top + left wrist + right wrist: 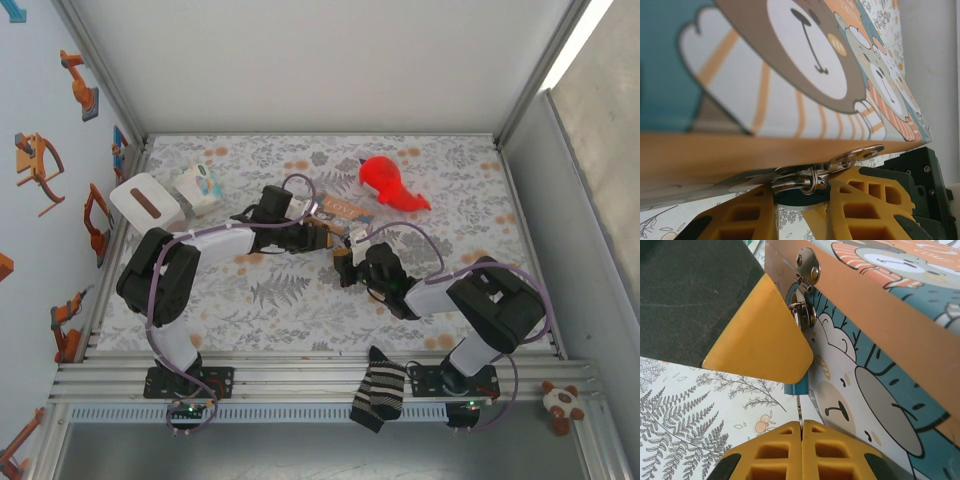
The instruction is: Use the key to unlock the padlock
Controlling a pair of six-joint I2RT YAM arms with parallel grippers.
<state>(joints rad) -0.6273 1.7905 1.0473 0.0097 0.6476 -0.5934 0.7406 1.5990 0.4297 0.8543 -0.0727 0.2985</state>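
Note:
The fingers of my left gripper crowd the padlock's shackle from above, so that gripper should open, back away and grab the padlock's body (797,387) from lower down.
The tiny dark-blue padlock (799,196) hangs by its silver shackle from the metal hasp (850,159) of the bear-printed tin box (805,65). My left gripper (802,202) is shut on the padlock, one yellow finger on each side. In the right wrist view that left finger (765,337) hides most of the padlock (799,387), leaving a blue bottom corner. A thin key blade (799,414) rises into that corner from my right gripper (801,425), which is shut on the key. From above, both grippers meet beside the tin box (340,212), left gripper (318,236), right gripper (350,264).
A red object (392,185) lies behind the tin to the right. A white tissue box (147,205) and a small carton (200,186) stand at the back left. A striped sock (380,392) hangs over the front rail, with a plush toy (564,404) at the far right.

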